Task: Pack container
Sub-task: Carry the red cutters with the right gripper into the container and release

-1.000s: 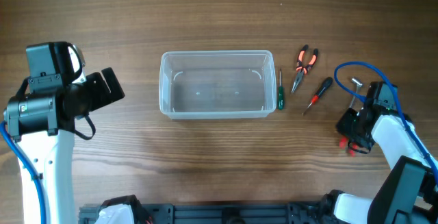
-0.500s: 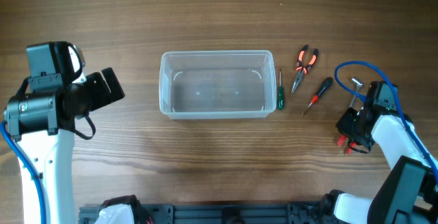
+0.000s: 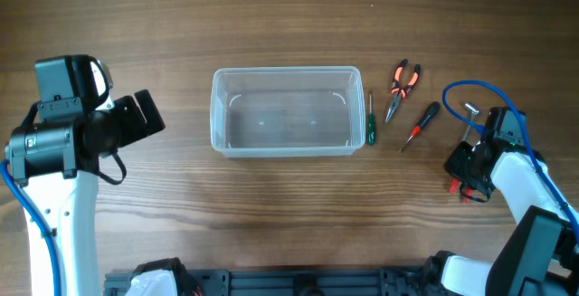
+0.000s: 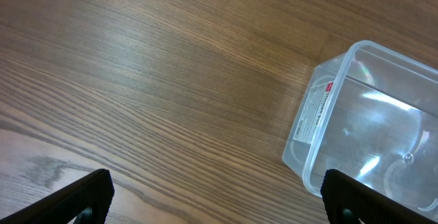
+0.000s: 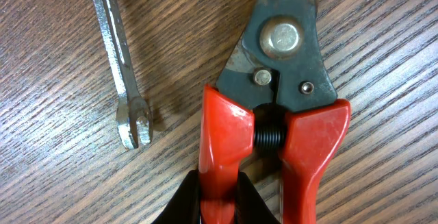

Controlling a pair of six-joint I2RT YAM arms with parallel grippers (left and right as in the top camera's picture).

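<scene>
Next, my right gripper lets go of the red-handled cutters on the middle of the clear plastic container's bottom (image 3: 293,124).
The clear plastic container (image 3: 285,70) stands empty at the table's middle; its corner shows in the left wrist view (image 4: 309,125). My left gripper (image 3: 137,119) is open and empty, left of the container, its fingertips (image 4: 87,195) wide apart above bare wood. My right gripper (image 3: 464,176) is at the far right, shut on one red handle of the red-handled cutters (image 5: 287,80), which lie on the table. The fingers (image 5: 183,200) pinch the left handle from both sides.
A green screwdriver (image 3: 369,124) lies against the container's right wall. Orange-handled pliers (image 3: 401,86) and a black-and-red screwdriver (image 3: 422,124) lie further right. A small metal wrench (image 5: 123,80) lies just beside the cutters. A blue cable (image 3: 479,92) loops over the right arm.
</scene>
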